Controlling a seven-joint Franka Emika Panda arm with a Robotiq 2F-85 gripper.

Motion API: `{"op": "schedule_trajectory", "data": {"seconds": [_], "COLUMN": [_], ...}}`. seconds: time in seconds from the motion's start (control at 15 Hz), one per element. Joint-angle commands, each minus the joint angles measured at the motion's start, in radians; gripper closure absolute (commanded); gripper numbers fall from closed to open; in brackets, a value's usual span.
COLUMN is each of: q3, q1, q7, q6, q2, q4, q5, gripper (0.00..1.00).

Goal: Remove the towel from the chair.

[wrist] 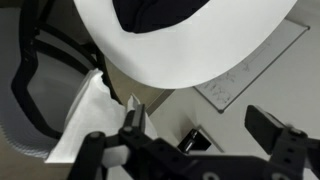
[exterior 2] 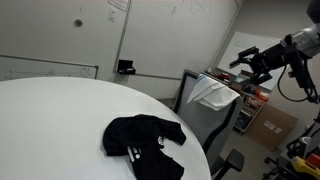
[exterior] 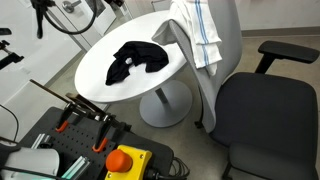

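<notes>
The fingers of my gripper need to next travel to the white towel's upper part [exterior: 179, 12], on the table side of the chair's backrest, and close on it there.
A white towel with blue stripes [exterior: 196, 32] hangs over the backrest of a black office chair [exterior: 262, 105] beside the round white table [exterior: 100, 85]. It also shows in an exterior view [exterior 2: 212, 94] and at the left of the wrist view [wrist: 88, 125]. My gripper [exterior 2: 252, 62] is open and empty. It hovers in the air above and to the side of the towel, apart from it. In the wrist view its two fingers [wrist: 200, 125] are spread wide, with one finger near the towel's edge.
A black garment [exterior: 135, 60] lies crumpled on the table and shows in an exterior view [exterior 2: 143, 140]. A yellow box with an orange button [exterior: 95, 150] stands by the table. Shelves with boxes [exterior 2: 262, 105] stand behind the chair. A whiteboard [exterior 2: 60, 35] covers the wall.
</notes>
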Motion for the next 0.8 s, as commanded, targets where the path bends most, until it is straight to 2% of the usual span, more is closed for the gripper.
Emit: {"op": "schedule_trajectory", "data": {"seconds": [0.0,0.13,0.4,0.6,0.73], "q3": [-0.106,-0.172,-0.334,-0.461,-0.516], "q1": [0.113,0.163,0.260,0.335,0.367], "q7": [-0.030,0.004,0.179,0.387,0.507], "q6": [0.171,0.278,0.508,0.661,0.719], "q2": [0.013,0.007,0.059,0.183,0.302], "q4": [0.043,0.053,0.042,0.020,0.012], "q5": [0.136,0.121,-0.060,-0.208,-0.232], "gripper": [0.00,0.00,0.00,0.00,0.00]}}
